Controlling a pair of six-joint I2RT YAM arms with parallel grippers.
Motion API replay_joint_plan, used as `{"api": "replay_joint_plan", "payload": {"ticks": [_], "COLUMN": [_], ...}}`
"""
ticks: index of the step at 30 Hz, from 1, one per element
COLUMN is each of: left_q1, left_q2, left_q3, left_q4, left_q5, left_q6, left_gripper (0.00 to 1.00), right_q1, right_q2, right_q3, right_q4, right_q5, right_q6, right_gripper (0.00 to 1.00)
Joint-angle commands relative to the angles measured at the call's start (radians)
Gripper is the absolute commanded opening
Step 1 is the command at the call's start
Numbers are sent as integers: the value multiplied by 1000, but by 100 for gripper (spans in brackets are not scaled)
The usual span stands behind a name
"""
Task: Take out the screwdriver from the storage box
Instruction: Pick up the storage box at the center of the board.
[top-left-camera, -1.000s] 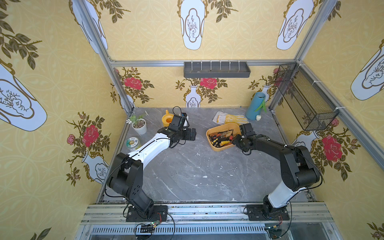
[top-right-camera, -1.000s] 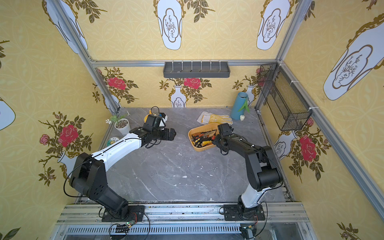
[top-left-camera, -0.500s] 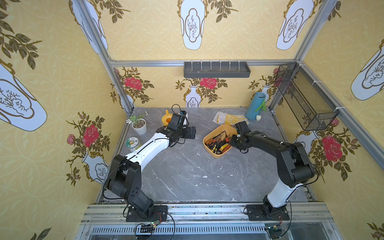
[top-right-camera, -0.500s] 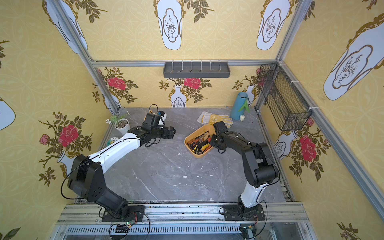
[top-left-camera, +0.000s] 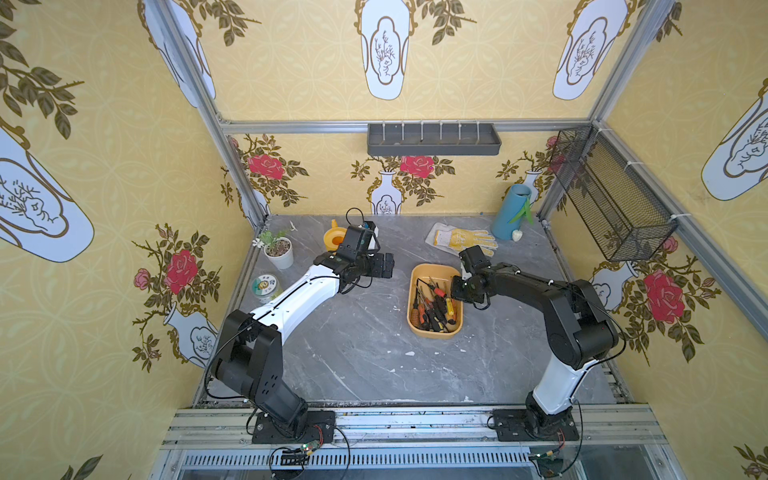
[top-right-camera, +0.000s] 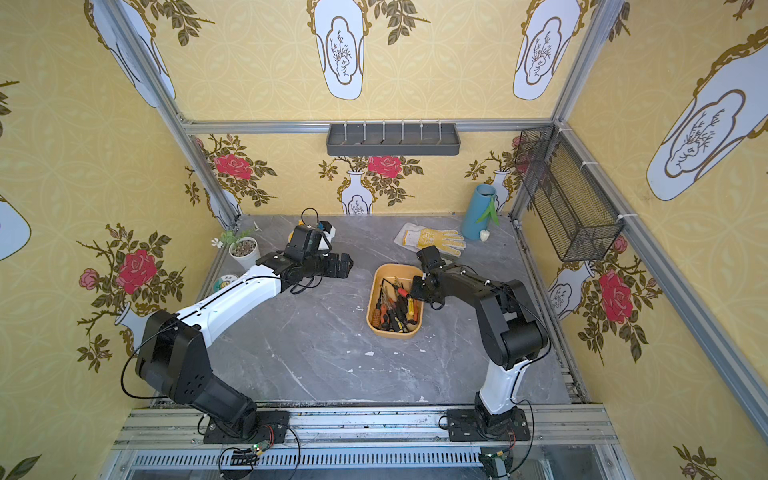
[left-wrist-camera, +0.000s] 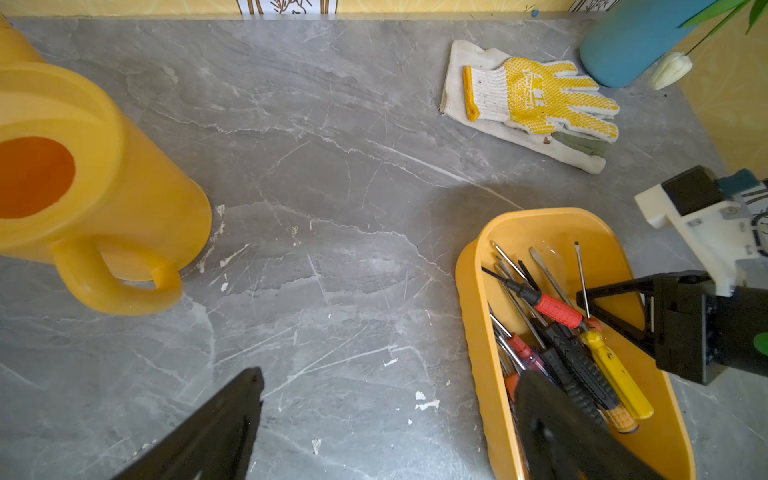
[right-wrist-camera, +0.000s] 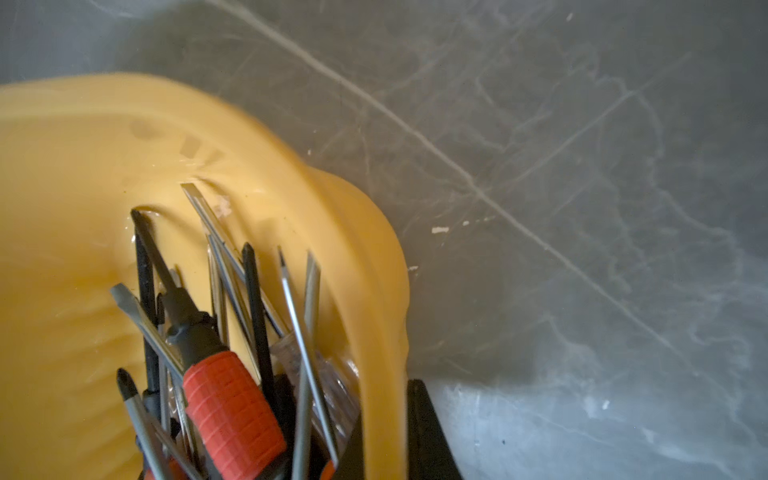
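I should grip the long side of the storage box (top-left-camera: 410, 299) (left-wrist-camera: 487, 390) near its middle with my left gripper, opposite the side that my right gripper holds.
The yellow-orange storage box (top-left-camera: 411, 301) (top-right-camera: 371, 305) lies lengthwise at the table's middle right, with several screwdrivers (top-left-camera: 434, 307) piled inside. A red-handled screwdriver (left-wrist-camera: 555, 309) (right-wrist-camera: 232, 407) lies on top of the pile. My right gripper (top-left-camera: 457, 286) (right-wrist-camera: 384, 415) is at the box's right side and is shut on its wall (right-wrist-camera: 374, 291), one finger inside and one outside. My left gripper (top-left-camera: 388, 266) (left-wrist-camera: 392, 374) hangs open above bare table just left of the box (left-wrist-camera: 469, 291), with nothing between its fingers.
A yellow watering can (top-left-camera: 332, 239) (left-wrist-camera: 83, 187) stands behind the left arm. Work gloves (top-left-camera: 461, 239) and a blue vase (top-left-camera: 511, 212) sit at the back right. A potted plant (top-left-camera: 278, 249) and a tin (top-left-camera: 264, 286) are at the left edge. A wire basket (top-left-camera: 611, 199) hangs on the right wall.
My right gripper has shut on the box's wall. The box has turned from slanted to lengthwise and slid toward the table's front. The left gripper stayed open, shifting only slightly.
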Motion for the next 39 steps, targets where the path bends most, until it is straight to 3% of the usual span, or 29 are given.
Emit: {"api": "replay_joint_plan", "payload": {"ticks": [1,10,12,23,39], "left_q1": [-6,-37,-79,-91,-104], "left_q2": [12,31,26,23,82], "left_q3": [2,8,4,-6,40], "left_q4": [-14,-26,-23,-30,-195], "left_q5": [1,11,-15,-11,-63], "left_q6": [1,3,-4,-19,-86], "left_gripper": [99,99,99,99,99], "right_q1": [19,67,76,111,118], "right_q2": [12,44,57,137,184], "right_q3": [22,107,131,233,285], "right_q4": [-38,-53,-53,-68,-71], "right_q5": [-25,-31,-36,-76,-110], "right_q6": [-54,-82,-83,-87,-136], "right_gripper": [14,11,11,10,14]}}
